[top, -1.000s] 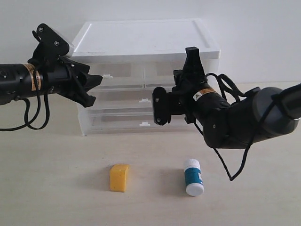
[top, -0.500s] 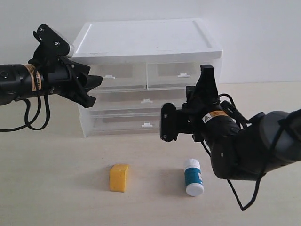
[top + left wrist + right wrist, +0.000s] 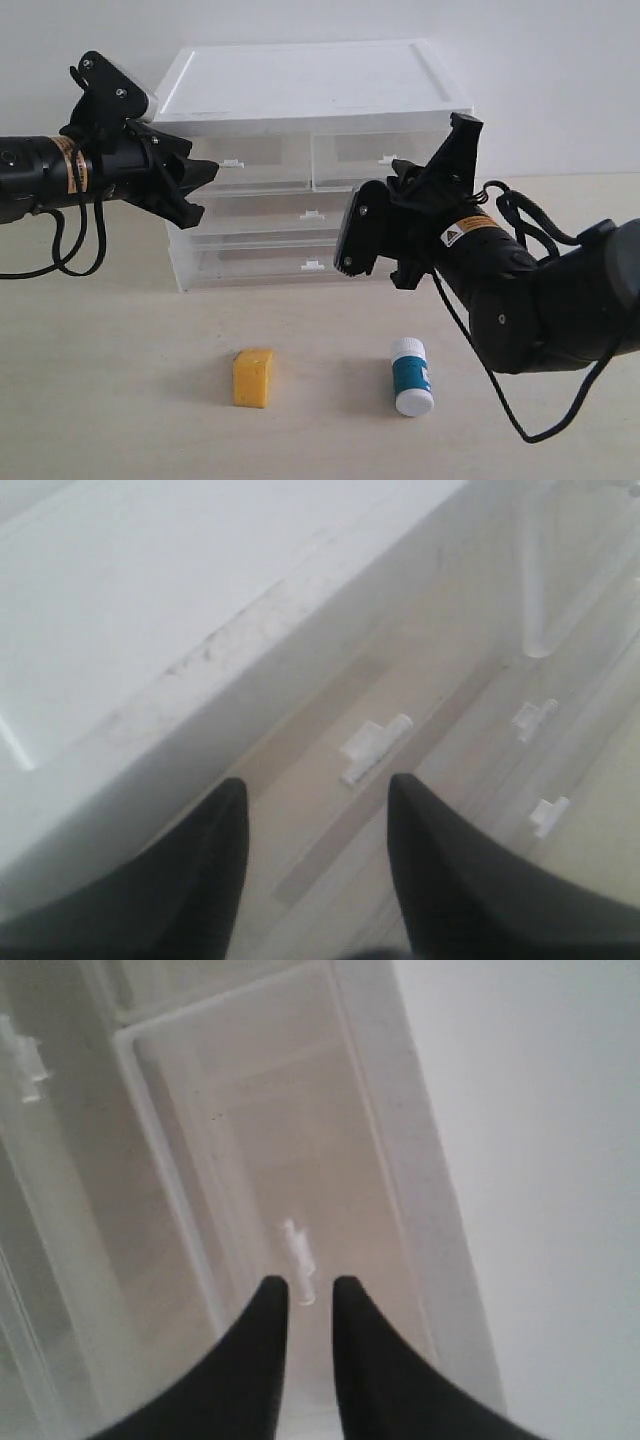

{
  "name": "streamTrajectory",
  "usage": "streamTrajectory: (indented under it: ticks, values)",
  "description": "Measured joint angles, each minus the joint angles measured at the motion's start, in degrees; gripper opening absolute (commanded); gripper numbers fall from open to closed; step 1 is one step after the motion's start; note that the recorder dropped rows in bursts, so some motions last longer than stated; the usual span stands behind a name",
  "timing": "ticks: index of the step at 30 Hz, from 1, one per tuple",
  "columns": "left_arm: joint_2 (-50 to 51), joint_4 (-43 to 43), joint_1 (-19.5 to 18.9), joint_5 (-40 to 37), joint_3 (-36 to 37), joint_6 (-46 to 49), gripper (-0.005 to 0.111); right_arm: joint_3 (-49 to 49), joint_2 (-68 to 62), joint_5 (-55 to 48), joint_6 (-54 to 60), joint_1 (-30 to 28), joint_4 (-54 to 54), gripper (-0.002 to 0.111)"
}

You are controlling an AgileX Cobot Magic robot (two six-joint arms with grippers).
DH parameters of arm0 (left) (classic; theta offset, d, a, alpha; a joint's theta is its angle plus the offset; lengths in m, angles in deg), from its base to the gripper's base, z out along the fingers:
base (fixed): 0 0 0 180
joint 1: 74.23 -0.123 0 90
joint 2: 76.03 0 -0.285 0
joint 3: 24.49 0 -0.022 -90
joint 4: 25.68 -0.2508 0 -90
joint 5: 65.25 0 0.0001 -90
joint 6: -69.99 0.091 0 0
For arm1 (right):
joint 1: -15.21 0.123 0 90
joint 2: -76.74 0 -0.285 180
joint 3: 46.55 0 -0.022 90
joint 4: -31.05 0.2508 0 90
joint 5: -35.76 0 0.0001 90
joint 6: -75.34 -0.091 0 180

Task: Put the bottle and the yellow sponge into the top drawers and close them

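Observation:
I should open my right gripper wider, turn it square and grip the top drawer's handle (image 3: 386, 160), because its narrow fingers meet only the near end of that handle at a slant.
The bottle (image 3: 411, 376) lies on its side on the table at front right, and the yellow sponge (image 3: 252, 377) lies to its left. Both are clear of the grippers. My left gripper (image 3: 208, 172) (image 3: 317, 783) is open, its tips a short way in front of the left top drawer (image 3: 265, 165) and its white tab handle (image 3: 372, 748). My right gripper (image 3: 400, 175) (image 3: 310, 1282) is open by a narrow gap at the right top drawer (image 3: 350, 150). That drawer's handle (image 3: 297, 1250) sits just at the fingertips. Both top drawers look pushed in or nearly so.
The white-topped cabinet (image 3: 300, 85) stands at the back against a white wall, with two wider drawers (image 3: 260, 262) under the top pair. The right arm's bulky body (image 3: 540, 300) hangs over the table to the right of the bottle.
The right arm has swung right, uncovering the right top drawer's front and handle. The left arm, bottle and sponge have not moved.

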Motion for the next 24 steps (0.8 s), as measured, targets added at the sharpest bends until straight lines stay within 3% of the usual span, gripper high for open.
streamTrajectory:
  ticks: [1,3,10,16,20,22,23,24]
  values:
    - [0.0,0.0,0.0,0.0,0.0,0.0,0.042,-0.15,-0.24,-0.12,2.28,0.0,-0.37,0.047]
    - [0.0,0.0,0.0,0.0,0.0,0.0,0.042,-2.12,-1.12,-0.82,8.33,-0.78,-0.37,0.052]
    - [0.0,-0.1,0.0,0.7,0.0,0.0,0.042,-6.77,-3.7,-4.21,11.08,-3.86,-2.18,0.052]
    - [0.35,0.12,0.0,1.69,0.0,0.0,0.042,-6.8,-6.18,-0.06,11.55,-5.63,-7.29,0.052]
    - [0.35,0.23,0.0,1.92,0.0,0.0,0.042,-6.8,-6.28,0.07,9.92,-5.86,-8.36,0.027]
    - [0.35,0.23,0.0,1.92,0.0,0.0,0.042,-6.93,-6.28,-0.15,9.15,-5.86,-8.5,0.005]
    - [0.35,0.23,0.0,1.92,0.0,0.0,0.042,-7.03,-6.4,-1.31,9.09,-6.02,-8.36,-0.001]
    - [0.35,0.23,0.0,1.92,0.0,0.11,0.042,-7.03,-6.88,-2.27,8.94,-6.28,-7.73,0.002]
